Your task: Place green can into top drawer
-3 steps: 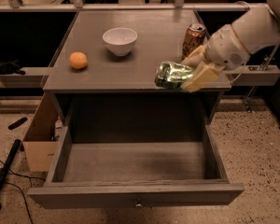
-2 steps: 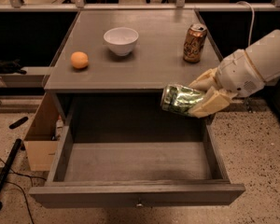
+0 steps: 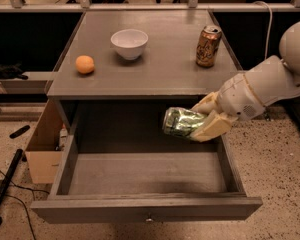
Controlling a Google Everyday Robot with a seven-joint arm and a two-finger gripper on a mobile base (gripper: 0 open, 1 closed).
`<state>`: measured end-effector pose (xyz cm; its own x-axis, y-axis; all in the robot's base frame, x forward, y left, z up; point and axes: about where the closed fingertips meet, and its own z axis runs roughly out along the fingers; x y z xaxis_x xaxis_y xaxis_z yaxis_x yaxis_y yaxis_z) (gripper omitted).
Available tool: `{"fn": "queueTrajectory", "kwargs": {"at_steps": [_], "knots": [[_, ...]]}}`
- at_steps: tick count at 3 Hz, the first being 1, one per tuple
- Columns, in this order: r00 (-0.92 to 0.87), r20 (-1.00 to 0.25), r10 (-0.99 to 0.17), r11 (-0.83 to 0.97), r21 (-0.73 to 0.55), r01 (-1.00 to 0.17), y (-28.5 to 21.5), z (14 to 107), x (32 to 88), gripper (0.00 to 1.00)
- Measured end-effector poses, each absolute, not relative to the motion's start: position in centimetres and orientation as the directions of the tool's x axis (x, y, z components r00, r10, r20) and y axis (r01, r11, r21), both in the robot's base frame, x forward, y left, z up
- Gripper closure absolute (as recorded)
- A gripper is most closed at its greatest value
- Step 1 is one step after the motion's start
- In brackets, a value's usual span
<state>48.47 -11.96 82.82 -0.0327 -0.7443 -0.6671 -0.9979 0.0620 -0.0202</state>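
I will let go of the green can on the middle of the top drawer's bottom point(image 3: 157, 163), straight back from the knob.
The green can point(image 3: 181, 122) is shiny and crinkled, lying on its side in my gripper point(image 3: 202, 119). The gripper is shut on it, with cream fingers point(image 3: 214, 127) wrapped around its right end. I hold it in the air over the back right part of the open top drawer point(image 3: 145, 173), below the cabinet's front edge. The drawer is grey, wide and deep, pulled fully out, with a small round knob point(image 3: 149, 218) on its front panel. Its inside shows nothing in it.
On the grey cabinet top point(image 3: 165, 69) stand a white bowl point(image 3: 129, 43), an orange point(image 3: 84, 64) and a gold-brown can point(image 3: 208, 45). A cardboard box point(image 3: 40, 154) sits at the drawer's left. A black pole point(image 3: 4, 186) lies on the speckled floor.
My gripper has carried the green can down and forward off the cabinet top's front edge, so it now hangs lower, over the open drawer.
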Motion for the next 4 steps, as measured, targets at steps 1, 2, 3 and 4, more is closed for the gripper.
{"fn": "queueTrajectory", "kwargs": {"at_steps": [1,2,3,4], "knots": [[-0.087,-0.680,-0.728,0.074,0.048,-0.996,-9.6,77.5,47.2,1.00],[-0.130,-0.712,-0.690,0.105,0.079,-0.991,-7.5,73.5,47.2,1.00],[-0.177,-0.744,-0.644,0.158,0.098,-0.983,-7.0,70.4,48.1,1.00],[-0.210,-0.768,-0.605,0.215,0.096,-0.972,-7.2,67.9,49.8,1.00]]}}
